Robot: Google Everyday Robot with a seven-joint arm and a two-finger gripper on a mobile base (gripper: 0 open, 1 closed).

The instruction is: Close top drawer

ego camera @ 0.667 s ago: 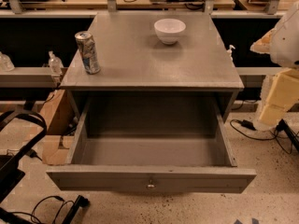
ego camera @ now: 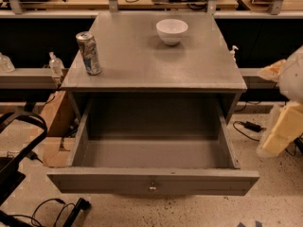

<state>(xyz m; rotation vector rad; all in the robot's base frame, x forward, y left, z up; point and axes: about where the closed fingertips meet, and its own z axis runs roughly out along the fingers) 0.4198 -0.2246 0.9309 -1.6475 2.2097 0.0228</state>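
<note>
The gripper next pushes against the top drawer's front panel (ego camera: 202, 184), between its knob and the panel's end near my arm.
The top drawer (ego camera: 151, 181) of the grey cabinet is pulled fully out toward me. Its deep box (ego camera: 151, 150) is empty, and its front panel has a small round metal knob (ego camera: 152, 187) at the centre. My gripper (ego camera: 283, 129) shows as a cream-coloured part below a white arm segment (ego camera: 293, 74) at the right edge. It is to the right of the open drawer's right side wall and apart from it, at about the height of the drawer box.
A drinks can (ego camera: 89, 52) stands on the left of the cabinet top (ego camera: 142, 65) and a white bowl (ego camera: 172, 30) at the back. Cardboard boxes (ego camera: 52, 122) sit on the floor to the left. Cables lie on the floor at left (ego camera: 52, 207) and right (ego camera: 248, 126). A black frame (ego camera: 14, 150) is at the left edge.
My arm and gripper at the right edge have moved lower. The drawer, can and bowl have not moved.
</note>
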